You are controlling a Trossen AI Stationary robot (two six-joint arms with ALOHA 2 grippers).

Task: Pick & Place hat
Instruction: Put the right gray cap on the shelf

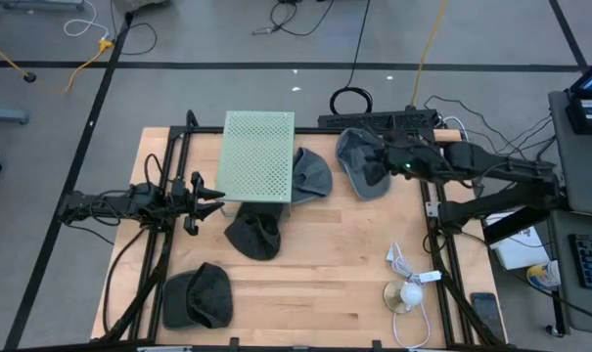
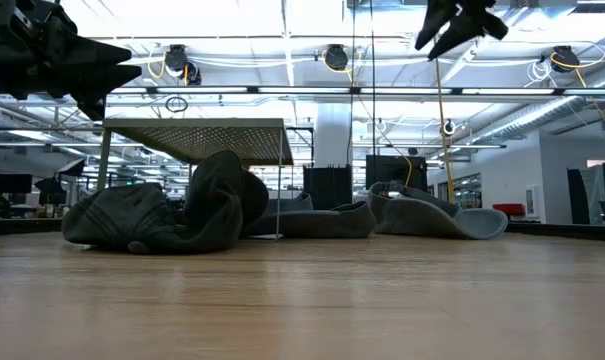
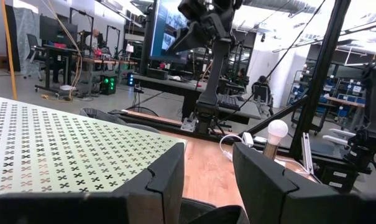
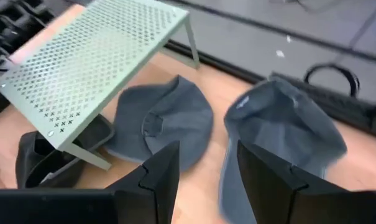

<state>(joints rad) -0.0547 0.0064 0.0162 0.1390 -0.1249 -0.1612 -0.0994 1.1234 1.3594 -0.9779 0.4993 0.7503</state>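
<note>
The robot's right gripper should next grab the grey hat nearest the power strip by its visor's side edge (image 1: 351, 185) (image 4: 221, 194), facing the green perforated stand.
Several grey hats lie on the wooden table. One hat (image 1: 362, 161) (image 4: 284, 134) rests near the far right, with another (image 1: 312, 174) (image 4: 166, 121) beside the green perforated stand (image 1: 259, 156). A dark hat (image 1: 253, 235) sits crumpled in front of the stand, and one more (image 1: 200, 296) lies at the near left. My right gripper (image 1: 377, 156) (image 4: 207, 168) hangs open, high above the far-right hat (image 2: 460, 25). My left gripper (image 1: 212, 196) (image 3: 207, 174) is open and raised, level with the stand's left side (image 2: 82, 70).
A white bulb with its cable (image 1: 410, 290) and a phone (image 1: 486, 310) lie at the near right. A power strip (image 1: 379, 120) runs along the far edge. Black frame rails (image 1: 168, 196) border the left and right sides. Bare wood shows in the near middle (image 1: 315, 284).
</note>
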